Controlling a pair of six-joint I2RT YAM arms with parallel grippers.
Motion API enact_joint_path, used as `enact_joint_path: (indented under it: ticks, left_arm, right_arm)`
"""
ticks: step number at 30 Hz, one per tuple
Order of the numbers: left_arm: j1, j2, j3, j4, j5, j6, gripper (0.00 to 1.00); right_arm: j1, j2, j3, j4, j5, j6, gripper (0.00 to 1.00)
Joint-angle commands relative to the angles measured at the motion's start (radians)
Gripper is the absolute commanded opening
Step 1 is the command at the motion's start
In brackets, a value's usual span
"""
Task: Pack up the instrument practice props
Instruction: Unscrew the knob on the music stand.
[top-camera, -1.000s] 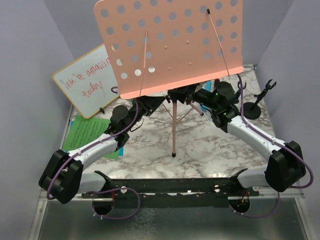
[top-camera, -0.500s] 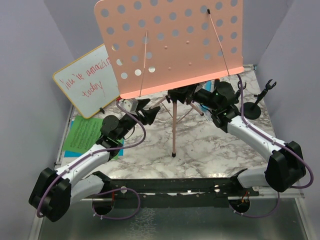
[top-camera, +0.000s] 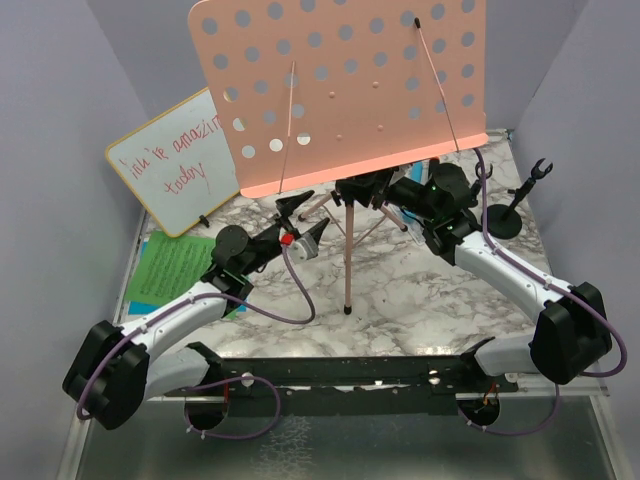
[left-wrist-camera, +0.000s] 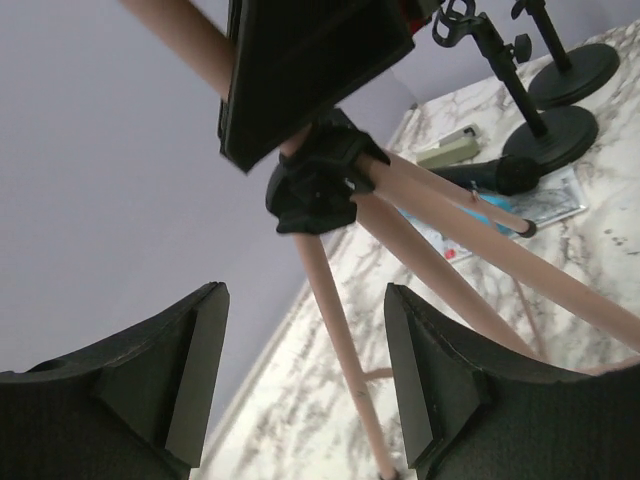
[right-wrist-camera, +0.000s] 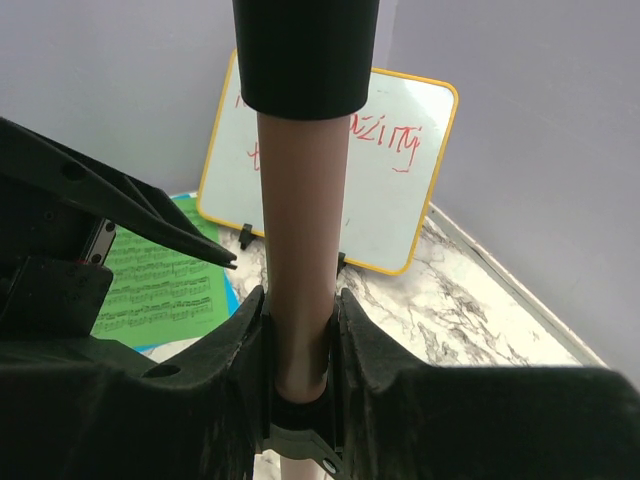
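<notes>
The left gripper's open fingers slant toward the thin pink leg below the black hub, so the robot should roll that gripper further from level, until its fingers are nearly one above the other, and pinch the black hub's knob (left-wrist-camera: 320, 190).
The pink music holder, its perforated tray (top-camera: 340, 90) on top, stands on its tripod at mid table. My right gripper (top-camera: 388, 192) is shut on its pink pole (right-wrist-camera: 300, 250) just under the black sleeve. My left gripper (top-camera: 306, 220) is open by the tripod's left side. In the left wrist view a thin pink leg (left-wrist-camera: 335, 340) shows between the fingers (left-wrist-camera: 195, 370), untouched, below the black hub (left-wrist-camera: 315, 185). A green music sheet (top-camera: 175, 265) lies on a blue one (top-camera: 140, 297) at the left. Two black mic holders (left-wrist-camera: 555, 130) and a dark microphone (left-wrist-camera: 490, 175) sit at the right.
A yellow-framed whiteboard (top-camera: 180, 160) with red writing leans against the back left wall. A small pale green block (left-wrist-camera: 445, 150) lies near the microphone. One mic holder (top-camera: 505, 215) stands close to my right arm. Purple walls close in on three sides.
My left gripper has let go near the tripod hub, drawn back a little, opened wide and turned toward the legs. The right gripper has kept its hold on the pole.
</notes>
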Motion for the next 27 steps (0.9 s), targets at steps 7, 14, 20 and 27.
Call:
enact_joint_path:
  ticks: [7,14,20,27]
  left_arm:
    - [-0.093,0.069,0.096,-0.016,-0.033,0.493,0.67]
    - [-0.112,0.124,0.15,-0.064,-0.043,0.537,0.59]
    - [-0.117,0.143,0.18,-0.116,-0.055,0.564,0.51]
    - [-0.118,0.135,0.198,-0.195,-0.066,0.548,0.39]
  right_arm:
    - [0.005,0.041,-0.044,-0.247,-0.105,-0.06,0.01]
    - [0.004,0.042,-0.04,-0.253,-0.119,-0.063,0.01]
    - [0.005,0.042,-0.039,-0.257,-0.12,-0.066,0.01]
    - [0.005,0.04,-0.038,-0.259,-0.122,-0.066,0.01]
